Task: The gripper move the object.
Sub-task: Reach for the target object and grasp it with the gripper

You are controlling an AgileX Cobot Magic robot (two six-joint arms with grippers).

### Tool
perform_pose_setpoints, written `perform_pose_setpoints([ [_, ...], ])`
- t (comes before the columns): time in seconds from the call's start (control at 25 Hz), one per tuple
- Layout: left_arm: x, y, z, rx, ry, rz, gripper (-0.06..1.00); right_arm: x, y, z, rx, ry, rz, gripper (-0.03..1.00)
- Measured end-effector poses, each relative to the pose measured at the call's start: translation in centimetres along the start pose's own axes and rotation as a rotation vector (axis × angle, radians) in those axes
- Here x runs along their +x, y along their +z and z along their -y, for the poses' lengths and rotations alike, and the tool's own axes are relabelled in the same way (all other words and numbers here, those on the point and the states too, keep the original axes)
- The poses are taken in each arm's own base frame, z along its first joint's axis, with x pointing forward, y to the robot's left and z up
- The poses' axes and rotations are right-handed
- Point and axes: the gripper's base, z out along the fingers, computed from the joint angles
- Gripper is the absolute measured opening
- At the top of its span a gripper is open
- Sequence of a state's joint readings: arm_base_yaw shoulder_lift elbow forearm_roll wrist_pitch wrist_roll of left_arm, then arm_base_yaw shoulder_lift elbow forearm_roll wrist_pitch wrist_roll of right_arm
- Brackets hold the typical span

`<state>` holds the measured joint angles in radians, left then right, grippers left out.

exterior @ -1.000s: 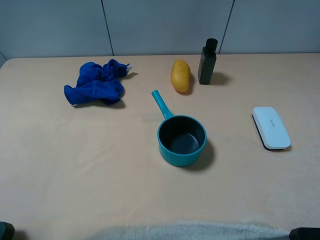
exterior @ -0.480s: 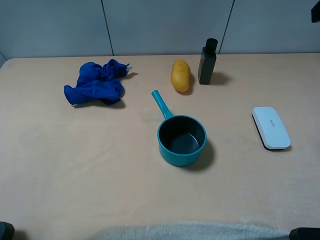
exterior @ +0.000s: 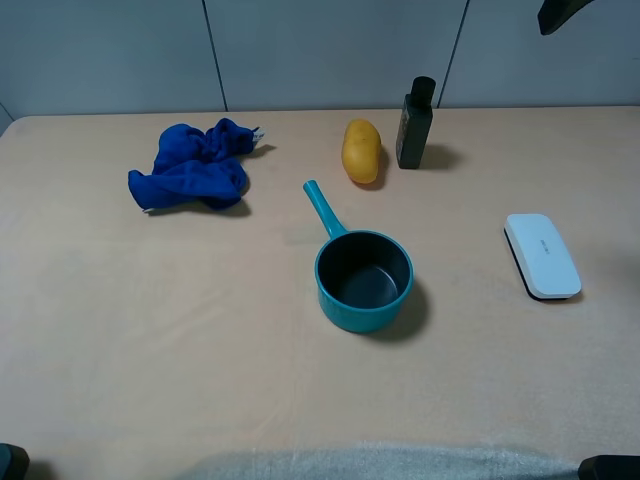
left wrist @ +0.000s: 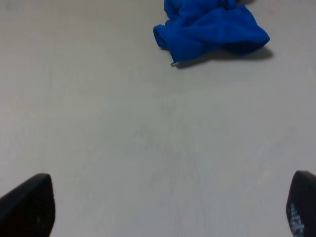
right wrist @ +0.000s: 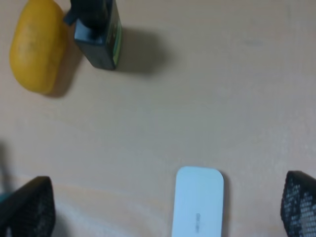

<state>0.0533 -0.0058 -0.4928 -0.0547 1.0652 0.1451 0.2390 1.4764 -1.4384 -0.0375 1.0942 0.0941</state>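
Next, the robot's right gripper should move to the small dark bottle beside the yellow mango and close on the bottle's upper body (exterior: 416,112) (right wrist: 98,38), just under its cap.
The small dark bottle (exterior: 414,125) with a round black cap stands upright at the back of the table, just right of a yellow mango (exterior: 361,151). It also shows in the right wrist view (right wrist: 97,32), well ahead of my right gripper (right wrist: 163,205), which is open and empty above the table. A black part of the right arm (exterior: 560,12) shows at the top right corner of the high view. My left gripper (left wrist: 165,207) is open and empty over bare table, far from the bottle.
A teal saucepan (exterior: 363,279) sits mid-table, handle pointing back left. A flat white box (exterior: 541,255) lies at the right, also between the right fingertips' view (right wrist: 197,202). A crumpled blue cloth (exterior: 192,166) lies at the back left (left wrist: 212,27).
A black part of the right arm has come into the high view at the top right corner and moved leftward. The objects on the table have not moved.
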Motion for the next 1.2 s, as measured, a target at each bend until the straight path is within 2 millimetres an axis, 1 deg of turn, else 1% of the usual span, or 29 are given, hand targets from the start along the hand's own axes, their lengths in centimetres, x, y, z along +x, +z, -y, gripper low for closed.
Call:
perform_pose_setpoints([
  [0.48,0.0,0.0,0.0,0.000,0.000,0.000,0.94,-4.6,4.4,-0.9,-0.028,0.017,-0.076,0.69],
  [0.92,0.0,0.0,0.0,0.000,0.000,0.000,0.94,-7.4,8.7,-1.6,-0.053,0.013,-0.103,0.69],
  [1.04,0.0,0.0,0.0,0.000,0.000,0.000,0.94,-8.0,10.0,-2.3,-0.053,-0.006,-0.114,0.69],
  [1.2,0.0,0.0,0.0,0.000,0.000,0.000,0.94,-8.7,11.8,-3.9,-0.060,-0.040,-0.117,0.69],
])
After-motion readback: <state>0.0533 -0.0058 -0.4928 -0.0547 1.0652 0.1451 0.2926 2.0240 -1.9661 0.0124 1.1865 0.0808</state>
